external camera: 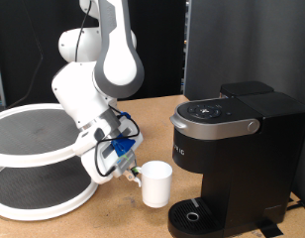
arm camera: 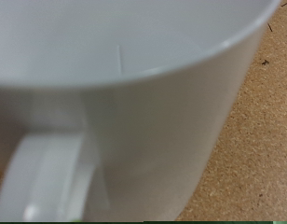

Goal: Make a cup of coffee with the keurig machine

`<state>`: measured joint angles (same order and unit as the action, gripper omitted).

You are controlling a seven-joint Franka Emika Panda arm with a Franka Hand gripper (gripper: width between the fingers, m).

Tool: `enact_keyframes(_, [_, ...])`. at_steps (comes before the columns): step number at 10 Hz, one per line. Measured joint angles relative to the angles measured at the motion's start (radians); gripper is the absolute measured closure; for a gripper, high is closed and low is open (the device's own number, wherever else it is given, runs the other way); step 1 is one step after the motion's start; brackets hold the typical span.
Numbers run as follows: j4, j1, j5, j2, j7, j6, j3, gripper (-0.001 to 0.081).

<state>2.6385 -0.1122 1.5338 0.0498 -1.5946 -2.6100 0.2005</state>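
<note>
The robot's gripper needs to release the small white cup on the round drip tray of the keurig machine (external camera: 186,217).
The small white cup (external camera: 156,183) is held upright just above the wooden table, just to the exterior view's left of the keurig machine (external camera: 237,149). The machine is black with a grey-silver lid handle (external camera: 220,126), its lid down, and its round drip tray (external camera: 197,213) is bare. My gripper (external camera: 134,175) is low over the table at the cup's handle side, holding the handle. In the wrist view the cup (arm camera: 153,93) fills the frame very close, with its handle (arm camera: 46,177) and the table (arm camera: 260,140) showing. My fingers do not show there.
A white two-tier round rack (external camera: 39,159) stands at the exterior view's left, close behind the arm. The white robot arm (external camera: 98,79) bends over the table between rack and machine. A black panel stands behind the machine.
</note>
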Motion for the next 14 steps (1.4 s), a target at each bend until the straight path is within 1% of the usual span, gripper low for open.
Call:
enact_keyframes(8, [-0.048,-0.002,0.088,0.018,-0.001,-0.010,-0.073,0.0737])
enact_keyframes(12, [-0.108,-0.002,0.143,0.068,-0.001,-0.037,-0.112,0.0737])
enact_keyframes(14, [-0.130,-0.002,0.149,0.096,-0.002,-0.042,-0.126,0.0737])
